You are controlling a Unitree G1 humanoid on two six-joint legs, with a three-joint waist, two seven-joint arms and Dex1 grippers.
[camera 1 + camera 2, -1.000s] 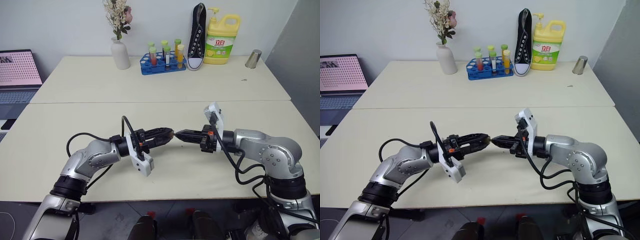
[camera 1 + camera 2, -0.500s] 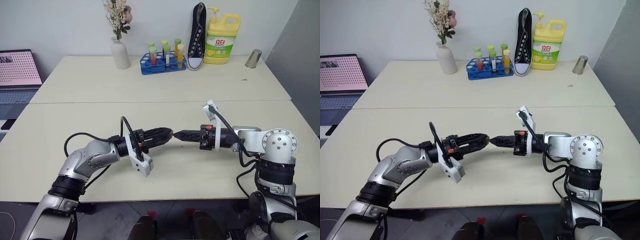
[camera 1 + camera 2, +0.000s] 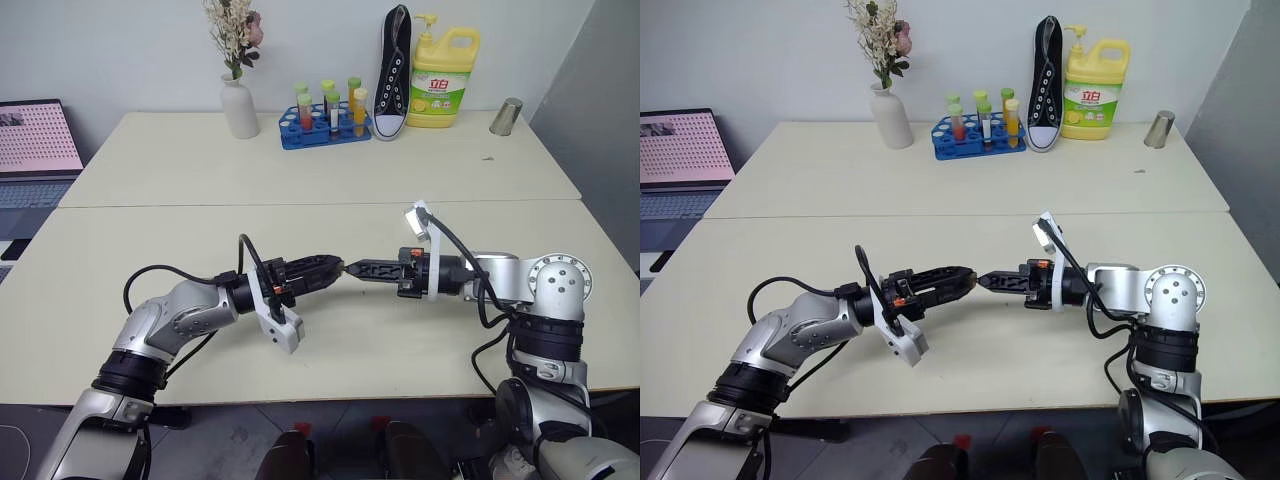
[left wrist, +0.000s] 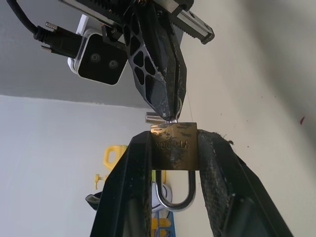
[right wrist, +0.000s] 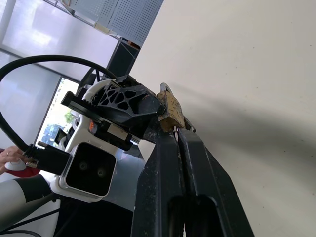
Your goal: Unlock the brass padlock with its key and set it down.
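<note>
The shackle lies between the left gripper's fingers, so the robot's right gripper will leave the key and take the padlock's body [image 4: 174, 145], freeing the left gripper for the shackle.
Above the near table, my two grippers meet tip to tip. My left gripper [image 3: 334, 268] is shut on the brass padlock [image 4: 174, 152], with a finger on each side of its golden body. The silver shackle [image 4: 174, 196] points back between the fingers [image 4: 133, 187]. My right gripper [image 3: 357, 268] is shut, and its tips touch the lock's outer end. A small silvery bit, the key [image 4: 154, 117], shows at those tips against the lock body. The right wrist view has the padlock [image 5: 171, 111] just past the shut right gripper [image 5: 174, 132].
Along the back of the far table [image 3: 300, 170] stand a white vase with flowers [image 3: 239, 105], a blue rack of test tubes [image 3: 325, 118], a black sneaker [image 3: 394, 70], a yellow detergent bottle [image 3: 441, 78] and a metal cup [image 3: 507, 116]. A laptop [image 3: 35, 140] sits at the left.
My right wrist has rolled and its forearm has swung in straighter behind the gripper. Both grippers' tips stay together at the same spot, and the left arm holds still.
</note>
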